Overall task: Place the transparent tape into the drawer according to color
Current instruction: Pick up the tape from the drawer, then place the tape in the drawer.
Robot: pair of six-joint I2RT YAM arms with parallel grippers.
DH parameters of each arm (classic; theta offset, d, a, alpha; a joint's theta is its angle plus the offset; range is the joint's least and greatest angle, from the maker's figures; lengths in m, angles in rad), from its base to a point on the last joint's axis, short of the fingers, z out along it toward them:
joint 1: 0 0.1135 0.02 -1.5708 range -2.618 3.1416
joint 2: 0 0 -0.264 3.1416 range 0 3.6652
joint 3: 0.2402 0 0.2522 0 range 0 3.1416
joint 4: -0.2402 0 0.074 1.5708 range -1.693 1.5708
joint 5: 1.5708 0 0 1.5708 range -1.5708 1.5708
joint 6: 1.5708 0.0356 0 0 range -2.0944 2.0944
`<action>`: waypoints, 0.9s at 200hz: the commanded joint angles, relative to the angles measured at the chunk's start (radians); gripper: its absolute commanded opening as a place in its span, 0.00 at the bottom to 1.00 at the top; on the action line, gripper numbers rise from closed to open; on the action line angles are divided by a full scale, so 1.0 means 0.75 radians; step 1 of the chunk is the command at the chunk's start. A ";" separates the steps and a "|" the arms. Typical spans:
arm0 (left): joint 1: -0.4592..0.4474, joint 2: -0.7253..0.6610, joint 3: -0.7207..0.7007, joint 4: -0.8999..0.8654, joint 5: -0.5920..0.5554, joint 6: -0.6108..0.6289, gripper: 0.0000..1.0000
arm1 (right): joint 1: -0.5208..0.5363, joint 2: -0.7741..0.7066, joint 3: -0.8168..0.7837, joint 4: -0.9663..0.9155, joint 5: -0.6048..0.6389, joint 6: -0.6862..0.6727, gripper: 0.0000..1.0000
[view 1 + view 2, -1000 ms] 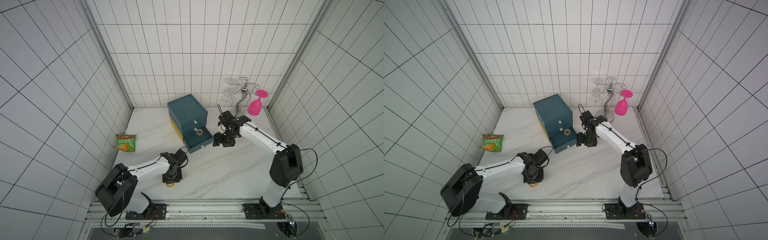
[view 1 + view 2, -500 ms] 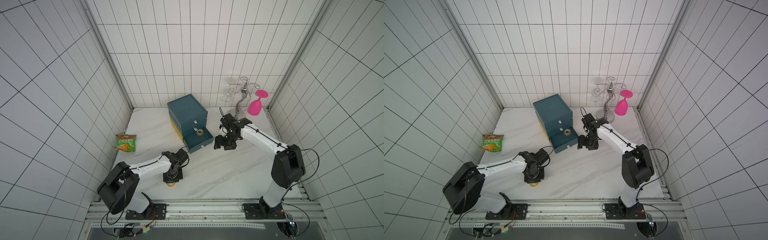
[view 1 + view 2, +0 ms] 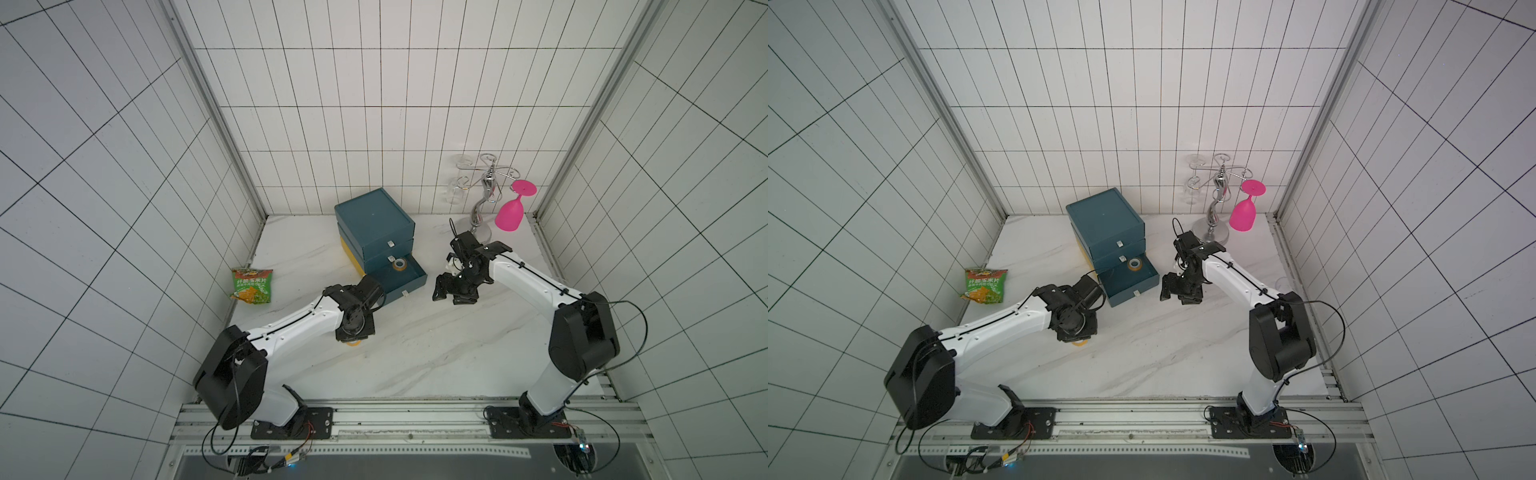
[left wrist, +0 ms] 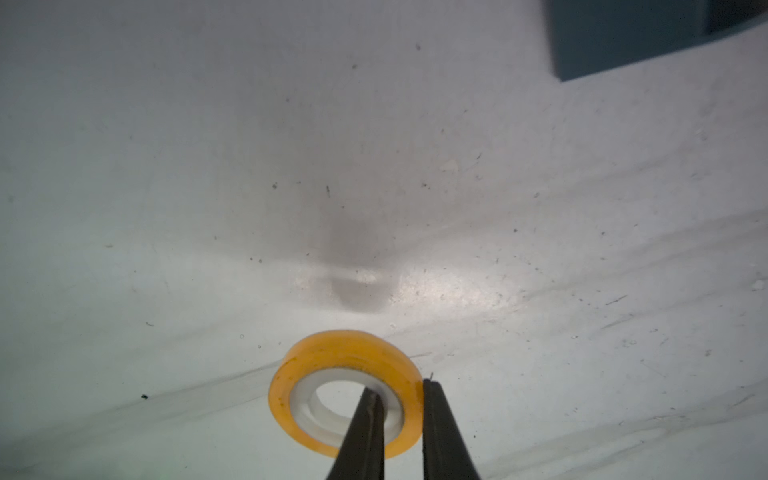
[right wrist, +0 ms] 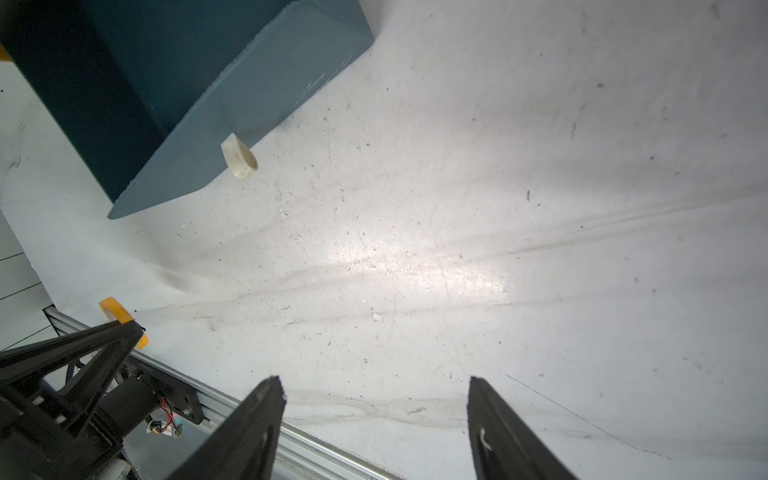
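My left gripper will release the orange-yellow roll of tape in the open drawer [image 3: 390,285], setting it in front of the other roll of tape.
An orange-yellow transparent tape roll [image 4: 345,390] with a white core hangs a little above the table. My left gripper [image 4: 399,390] is shut on its rim, one finger through the hole and one outside. In both top views only a sliver of this tape [image 3: 352,342] [image 3: 1079,342] shows under the left gripper [image 3: 353,332]. Another tape roll [image 3: 400,263] [image 3: 1134,263] lies in the open bottom drawer [image 3: 415,282] of the teal cabinet [image 3: 374,216]. My right gripper [image 3: 451,293] [image 5: 376,399] hangs open and empty, right of the drawer.
A green snack bag [image 3: 252,285] lies at the left wall. At the back right stands a metal glass rack [image 3: 484,195] holding a pink glass [image 3: 509,214] and a clear glass [image 3: 453,193]. An aluminium rail [image 3: 395,415] runs along the table's front edge.
The left gripper has closed onto the orange-yellow tape's rim. The right gripper has drawn away from the drawer toward the table's front, still open.
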 commanded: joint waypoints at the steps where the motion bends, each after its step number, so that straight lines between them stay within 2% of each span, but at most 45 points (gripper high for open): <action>1: 0.009 -0.009 0.110 -0.028 -0.041 0.032 0.00 | -0.032 -0.057 -0.045 0.019 -0.018 0.013 0.72; 81: 0.017 0.129 0.448 0.035 -0.098 0.103 0.00 | -0.098 -0.094 -0.088 0.096 -0.025 0.044 0.73; 180: 0.024 0.340 0.576 0.313 -0.166 0.209 0.00 | -0.136 -0.098 -0.108 0.141 -0.028 0.048 0.73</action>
